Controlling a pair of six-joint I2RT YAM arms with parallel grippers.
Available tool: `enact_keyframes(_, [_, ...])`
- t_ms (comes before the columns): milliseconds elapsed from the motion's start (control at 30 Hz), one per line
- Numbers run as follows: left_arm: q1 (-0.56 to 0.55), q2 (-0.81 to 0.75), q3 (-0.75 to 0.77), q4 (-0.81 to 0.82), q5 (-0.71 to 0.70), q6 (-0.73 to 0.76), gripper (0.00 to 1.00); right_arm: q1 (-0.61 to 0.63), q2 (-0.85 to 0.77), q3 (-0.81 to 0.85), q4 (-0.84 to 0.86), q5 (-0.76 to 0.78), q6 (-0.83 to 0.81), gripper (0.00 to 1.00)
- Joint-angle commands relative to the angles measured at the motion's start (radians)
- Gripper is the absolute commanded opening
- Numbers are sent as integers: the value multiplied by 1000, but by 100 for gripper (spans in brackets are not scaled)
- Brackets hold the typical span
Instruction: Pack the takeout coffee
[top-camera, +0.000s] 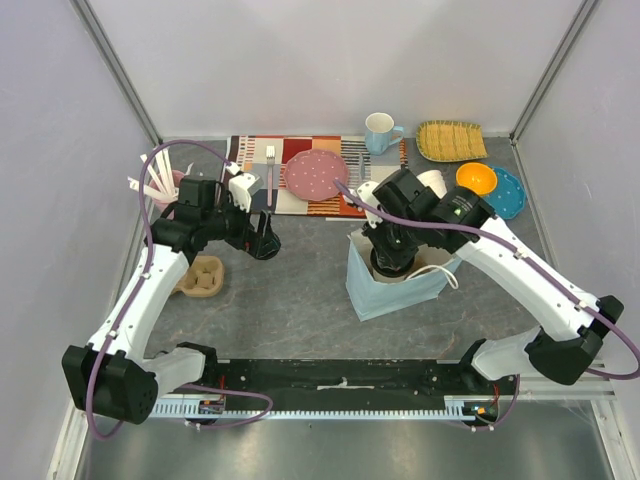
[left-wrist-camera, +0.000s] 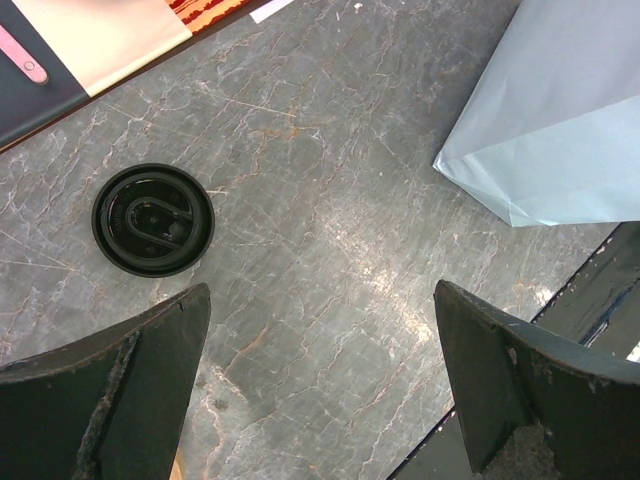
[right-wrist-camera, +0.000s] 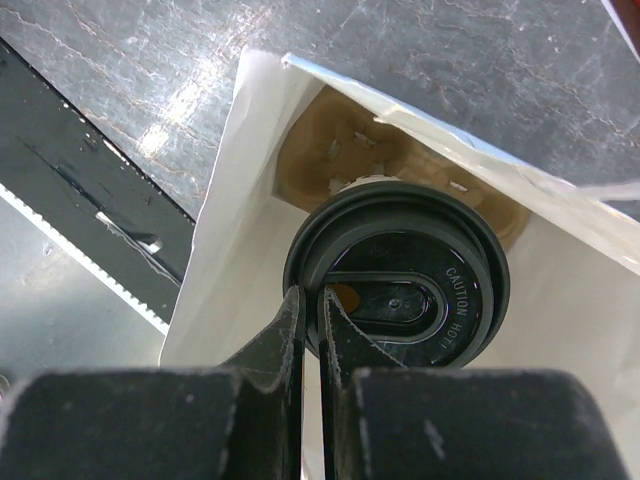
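The robot's right gripper should set the takeout coffee down in the brown cardboard carrier, at the bag's end (top-camera: 377, 264) (right-wrist-camera: 375, 168) toward the left gripper.
The takeout coffee's black lid (right-wrist-camera: 420, 265), marked "CAUTION HOT", sits on the cup inside the open light blue paper bag (right-wrist-camera: 228, 250), above a brown cardboard carrier (right-wrist-camera: 325, 150). The cup body is almost fully hidden under the lid. My right gripper (right-wrist-camera: 311, 292) is shut on the lid's near rim, one finger on each side; in the top view it (top-camera: 392, 260) reaches into the bag (top-camera: 372, 292). My left gripper (left-wrist-camera: 320, 290) is open and empty above the bare table, left of the bag (left-wrist-camera: 560, 130). A second black lid (left-wrist-camera: 153, 219) lies loose on the table.
A brown cup carrier (top-camera: 201, 277) lies at the left. At the back are a striped placemat (top-camera: 345, 152) with a pink plate (top-camera: 316, 174), a light blue mug (top-camera: 378, 132), a cream cup (top-camera: 433, 183), a bamboo tray (top-camera: 450, 140), an orange bowl (top-camera: 476, 178) and a blue plate (top-camera: 510, 195).
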Motion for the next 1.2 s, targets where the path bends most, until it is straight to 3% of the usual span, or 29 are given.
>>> enact_keyframes(0, [-7, -2, 13, 1, 14, 22, 100, -9, -57, -70, 140, -40, -19, 0])
enact_keyframes(667, [-7, 7, 12, 1, -3, 34, 100, -55, -74, -365, 355, -148, -15, 0])
enact_keyframes(1167, [-8, 15, 18, 1, -9, 37, 100, -55, -63, -448, 410, -170, -6, 0])
